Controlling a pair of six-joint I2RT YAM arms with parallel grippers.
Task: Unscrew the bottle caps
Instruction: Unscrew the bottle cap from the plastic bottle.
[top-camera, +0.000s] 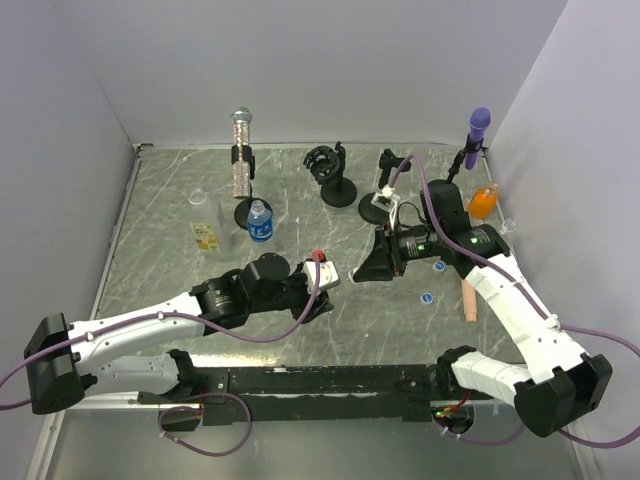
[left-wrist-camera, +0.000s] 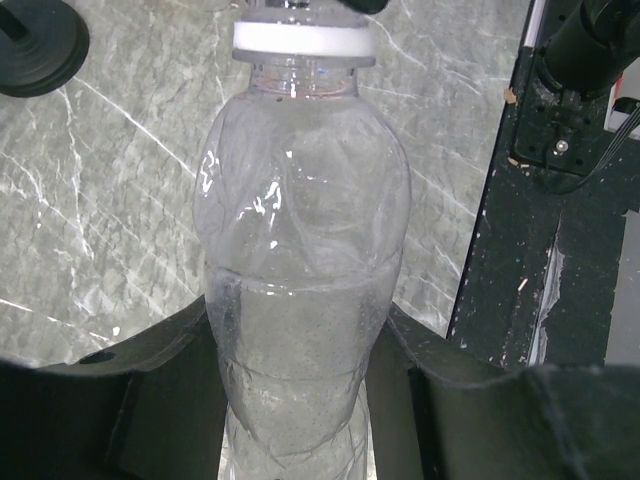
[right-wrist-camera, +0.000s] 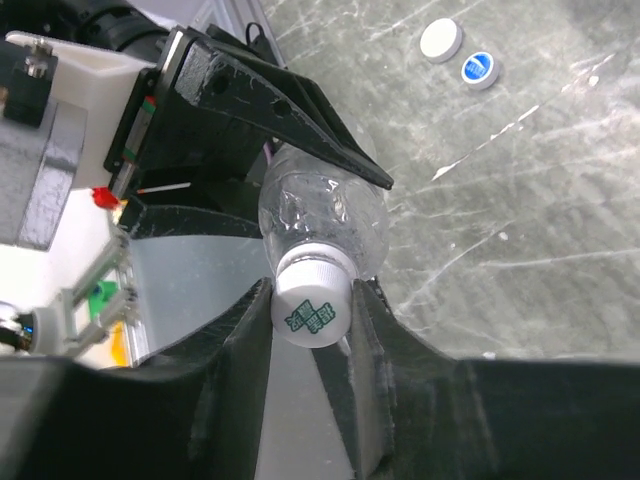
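Note:
Next, I open my right gripper, turn its wrist back and grip the cap (right-wrist-camera: 312, 308) for another twist, as the white cap still sits on the bottle's neck.
A clear bottle (left-wrist-camera: 300, 300), part full of water, lies held between my two grippers above the middle of the table. My left gripper (left-wrist-camera: 300, 395) is shut on its body, one dark finger on each side. Its white cap (right-wrist-camera: 312, 308), printed in green, sits on the neck with my right gripper (right-wrist-camera: 312, 312) shut on it, both pads pressed against the cap's sides. From above, my left gripper (top-camera: 325, 280) and right gripper (top-camera: 375, 262) face each other, and the bottle between them is mostly hidden.
Loose caps, one white (right-wrist-camera: 441, 40) and one blue (right-wrist-camera: 480, 70), lie on the table to the right. A blue-labelled bottle (top-camera: 260, 222), a yellow-green-labelled bottle (top-camera: 206, 235) and an orange bottle (top-camera: 483, 202) stand further back, among a silver microphone (top-camera: 241, 150), a purple microphone (top-camera: 479, 125) and a black stand (top-camera: 330, 170).

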